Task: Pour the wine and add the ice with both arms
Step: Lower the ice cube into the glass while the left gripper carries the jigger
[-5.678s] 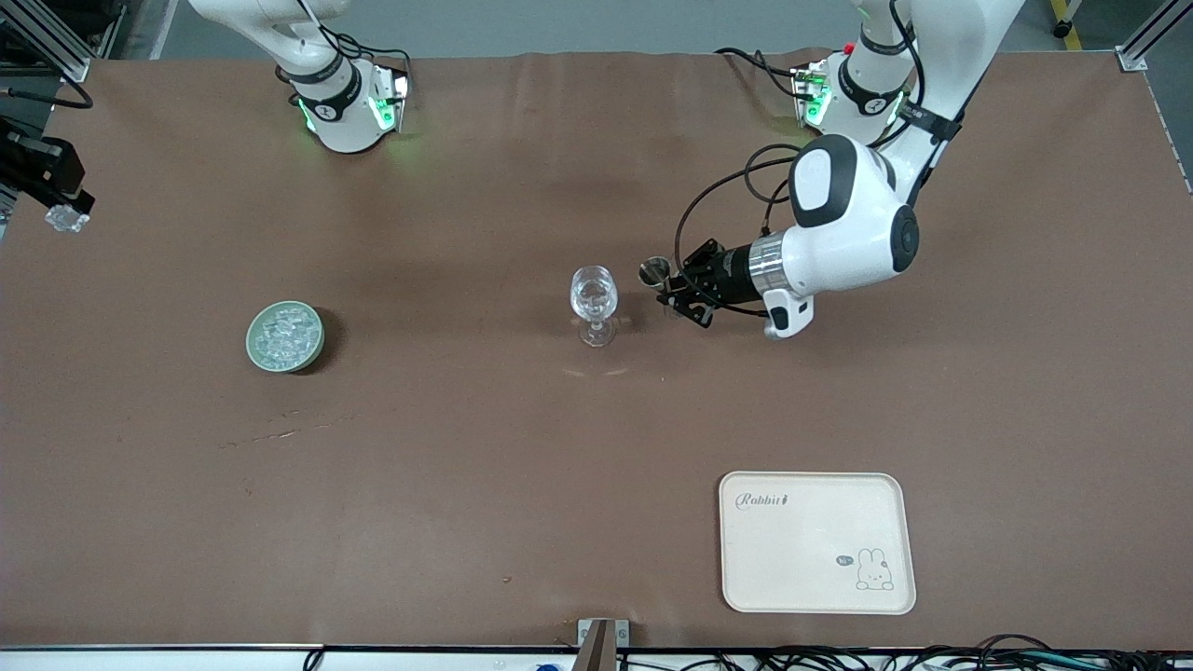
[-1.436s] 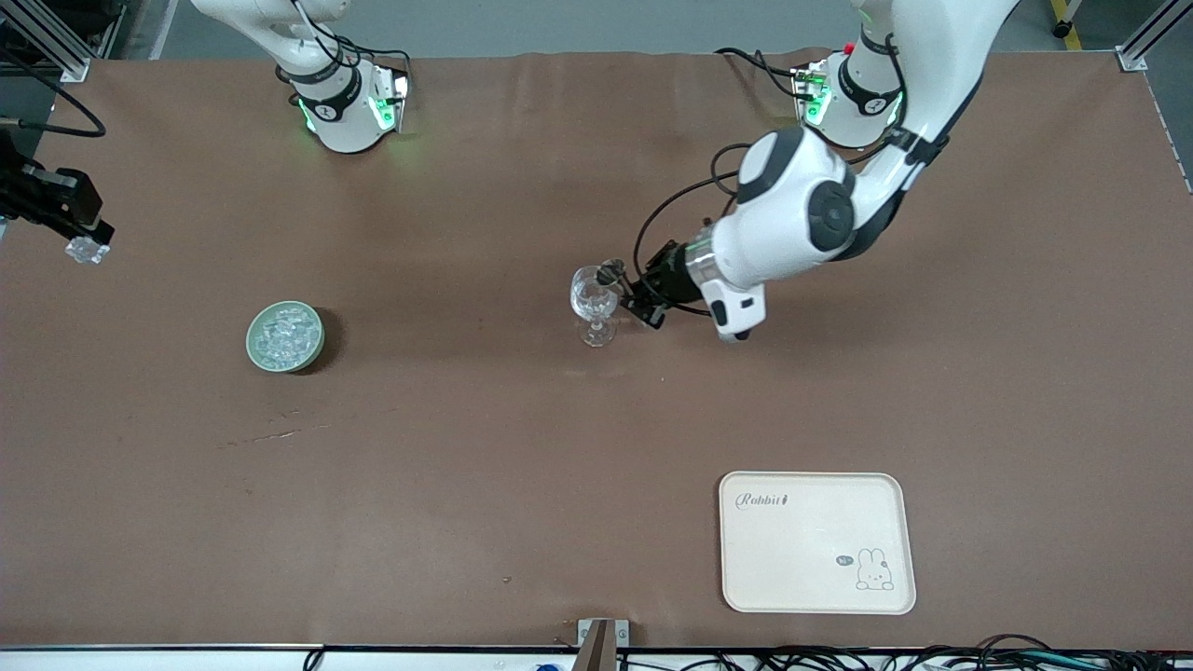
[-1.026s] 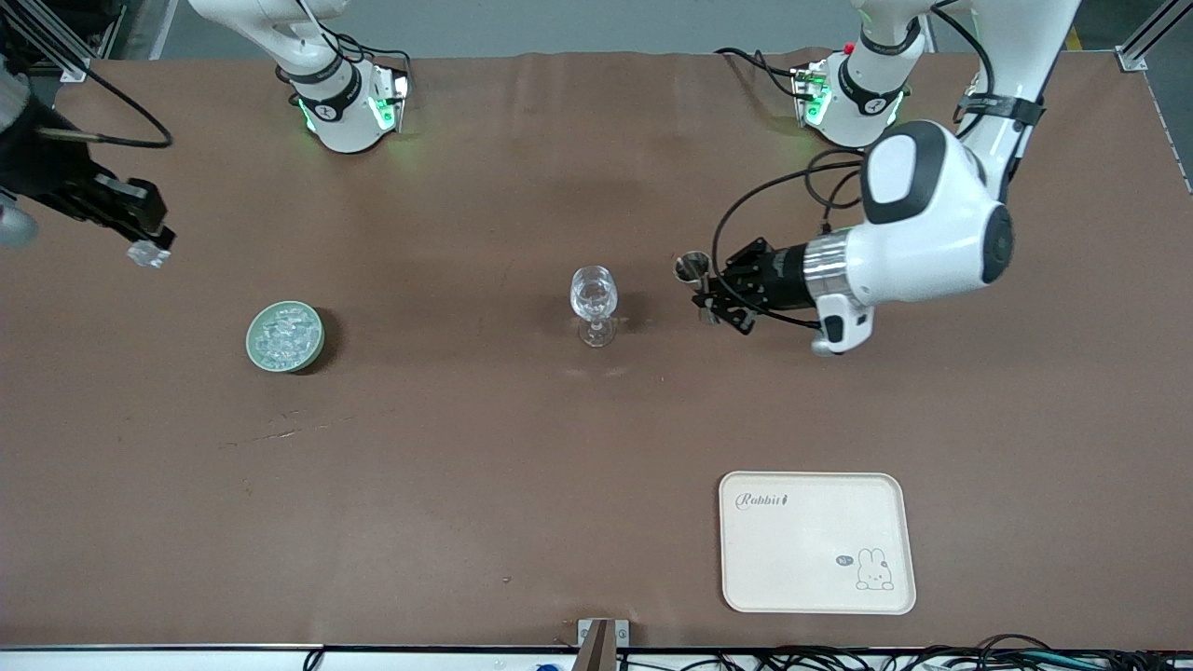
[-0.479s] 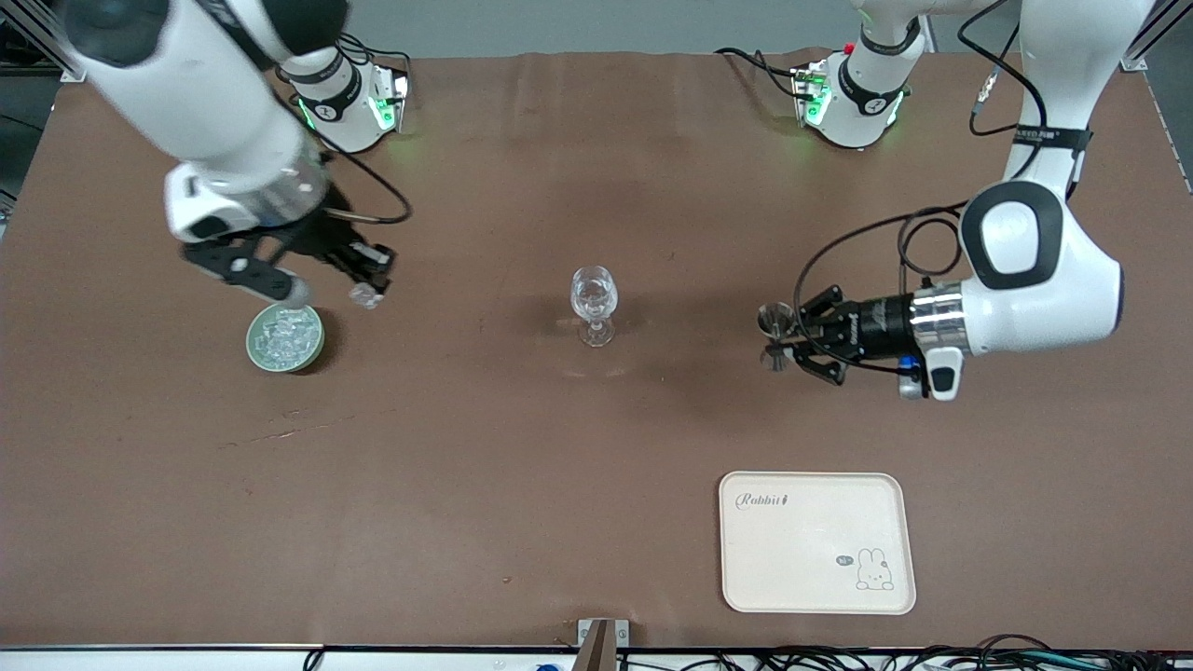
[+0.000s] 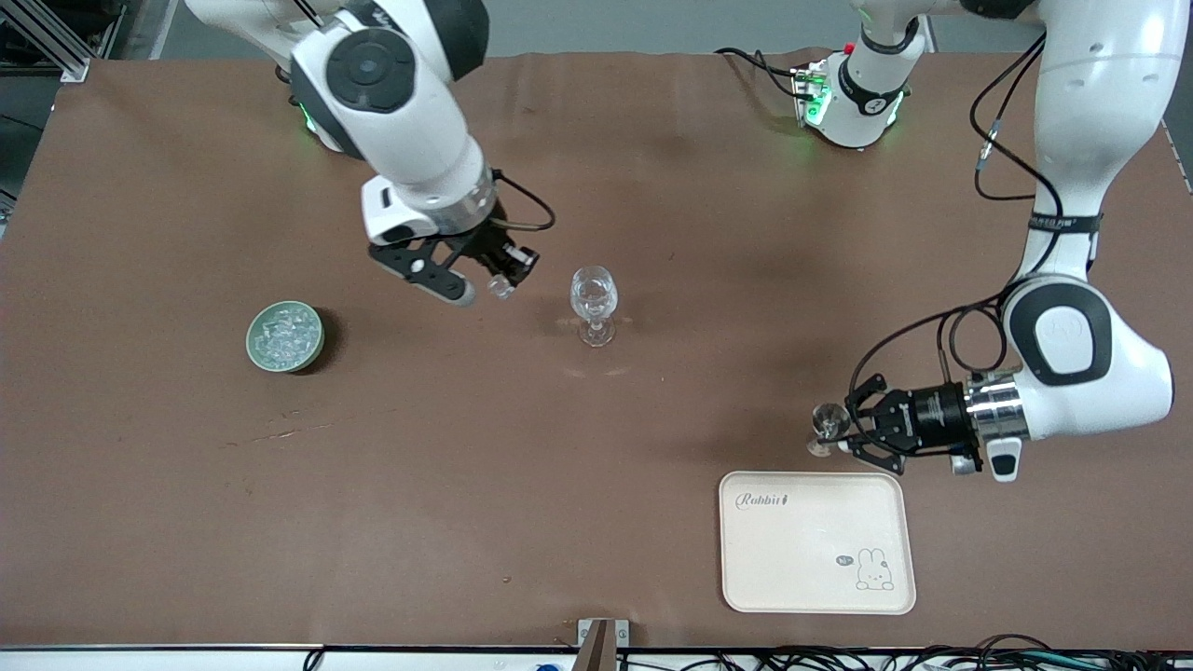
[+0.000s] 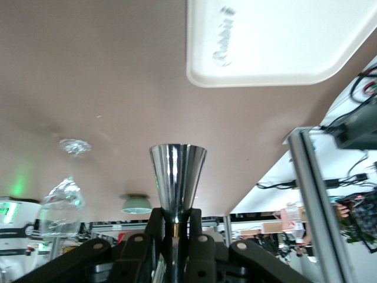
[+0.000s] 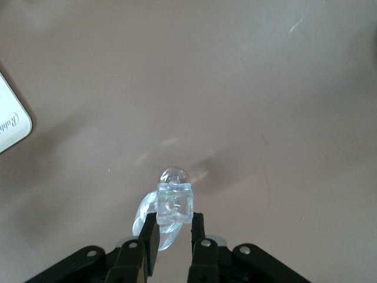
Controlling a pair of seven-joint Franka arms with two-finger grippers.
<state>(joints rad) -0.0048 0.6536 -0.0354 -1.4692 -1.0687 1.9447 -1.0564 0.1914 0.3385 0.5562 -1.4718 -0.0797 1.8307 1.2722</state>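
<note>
The robot's left gripper will release the metal jigger on the cream tray (image 5: 806,541) between the tray's lettering and the rabbit print.
A clear stemmed wine glass (image 5: 594,303) stands mid-table. My right gripper (image 5: 504,280) hangs over the table close beside it, toward the right arm's end, shut on one clear ice cube (image 5: 501,290). In the right wrist view the ice cube (image 7: 175,203) sits between the right gripper's (image 7: 174,224) fingers, with the glass's rim (image 7: 143,222) just past it. A pale-green bowl (image 5: 285,336) holds more ice. My left gripper (image 5: 850,431) is low over the table by the tray, shut on a metal jigger (image 5: 826,423). The left wrist view shows the jigger (image 6: 177,180) upright.
A cream tray (image 5: 815,541) with a rabbit print lies near the front camera, toward the left arm's end; its corner (image 7: 10,127) shows in the right wrist view. In the left wrist view the tray (image 6: 283,41), glass (image 6: 62,206) and bowl (image 6: 136,204) appear.
My left gripper carried the jigger away from the glass to the tray's edge. My right gripper brought the ice cube from the table's end, past the bowl, down beside the glass.
</note>
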